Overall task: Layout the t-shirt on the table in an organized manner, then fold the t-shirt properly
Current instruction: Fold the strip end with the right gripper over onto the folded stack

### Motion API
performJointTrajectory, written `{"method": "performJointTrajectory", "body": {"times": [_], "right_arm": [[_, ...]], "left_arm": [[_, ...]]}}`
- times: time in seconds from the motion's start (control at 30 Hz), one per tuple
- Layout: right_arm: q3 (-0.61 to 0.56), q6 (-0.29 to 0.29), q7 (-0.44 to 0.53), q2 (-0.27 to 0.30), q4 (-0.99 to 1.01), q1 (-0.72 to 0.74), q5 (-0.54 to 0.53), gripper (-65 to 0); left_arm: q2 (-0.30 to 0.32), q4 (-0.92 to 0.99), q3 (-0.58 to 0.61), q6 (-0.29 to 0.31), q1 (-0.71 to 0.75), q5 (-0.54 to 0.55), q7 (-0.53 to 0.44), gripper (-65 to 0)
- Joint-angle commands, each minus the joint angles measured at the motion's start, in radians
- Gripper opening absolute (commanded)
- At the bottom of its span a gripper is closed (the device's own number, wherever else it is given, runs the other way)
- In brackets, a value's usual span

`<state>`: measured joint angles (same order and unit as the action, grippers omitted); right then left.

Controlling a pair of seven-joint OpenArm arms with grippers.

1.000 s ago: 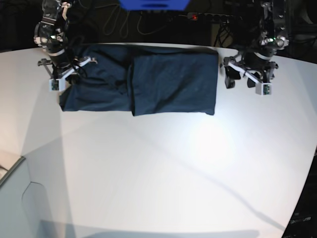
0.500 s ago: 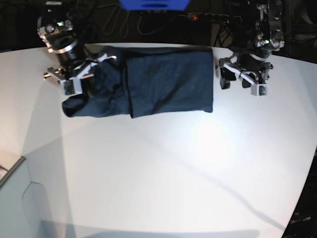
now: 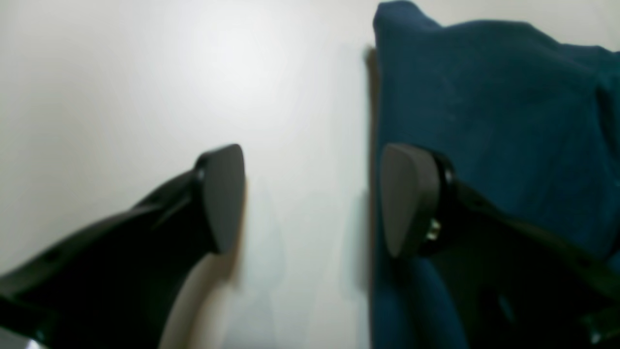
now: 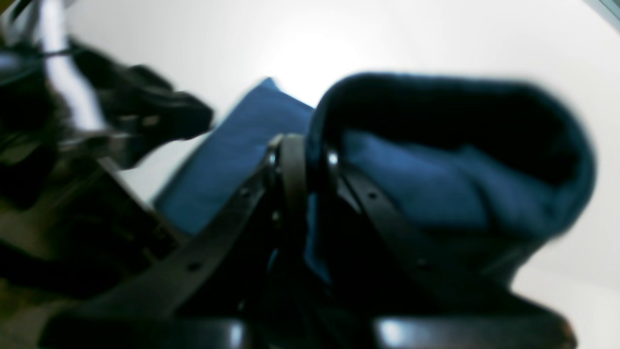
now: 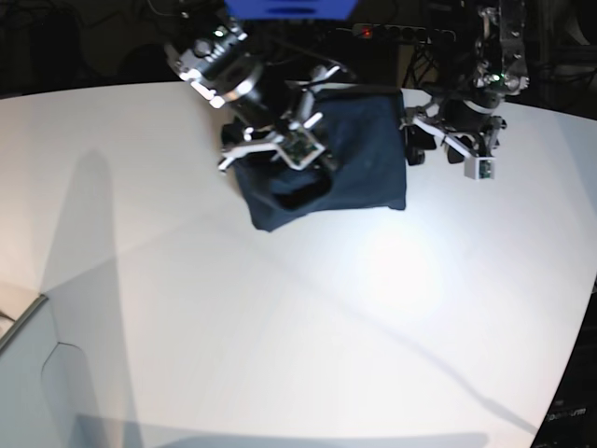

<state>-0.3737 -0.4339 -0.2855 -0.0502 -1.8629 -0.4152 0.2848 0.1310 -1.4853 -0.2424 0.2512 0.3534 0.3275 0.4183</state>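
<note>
Next, my right gripper releases the lifted fold, now held above the shirt's middle, on the t-shirt's flat edge point(image 5: 387, 185) point(image 4: 254, 123) close to my open left gripper.
The dark navy t-shirt point(image 5: 368, 163) lies folded near the far edge of the white table point(image 5: 280, 327). My right gripper point(image 5: 297, 166) is shut on a lifted fold of the shirt and holds it above the shirt's middle. In the right wrist view the fingertips point(image 4: 295, 165) pinch blue cloth that curls over in a loop point(image 4: 450, 194). My left gripper point(image 5: 432, 149) stands open at the shirt's right edge. In the left wrist view its left finger point(image 3: 223, 194) is over bare table and its right finger point(image 3: 411, 198) is over the shirt's edge point(image 3: 484, 97).
Cables and a power strip point(image 5: 392, 33) run along the dark floor behind the table's curved far edge. A blue object point(image 5: 289, 7) sits at the top centre. A grey ledge point(image 5: 19, 322) juts in at the lower left.
My right gripper has carried the shirt's left end up and across to the right, over the rest of the shirt. My left gripper has edged slightly toward the shirt and stays open.
</note>
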Motion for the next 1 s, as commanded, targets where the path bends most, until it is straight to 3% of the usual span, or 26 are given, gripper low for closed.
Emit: {"method": "performJointTrajectory", "body": {"times": [0.0, 0.63, 0.97], "right_arm": [[-0.017, -0.001, 0.027, -0.006, 0.003, 0.016, -0.006, -65.0], [-0.16, -0.006, 0.033, -0.027, 0.289, 0.249, -0.005, -65.0], [-0.232, -0.006, 0.033, -0.041, 0.329, 0.298, -0.003, -65.0]], "left_arm": [[0.003, -0.013, -0.002, 0.004, -0.003, 0.006, -0.017, -22.3], [-0.004, -0.024, -0.015, 0.003, 0.02, 0.003, -0.016, -22.3], [0.009, -0.013, -0.096, 0.003, 0.051, 0.003, -0.016, -22.3]]}}
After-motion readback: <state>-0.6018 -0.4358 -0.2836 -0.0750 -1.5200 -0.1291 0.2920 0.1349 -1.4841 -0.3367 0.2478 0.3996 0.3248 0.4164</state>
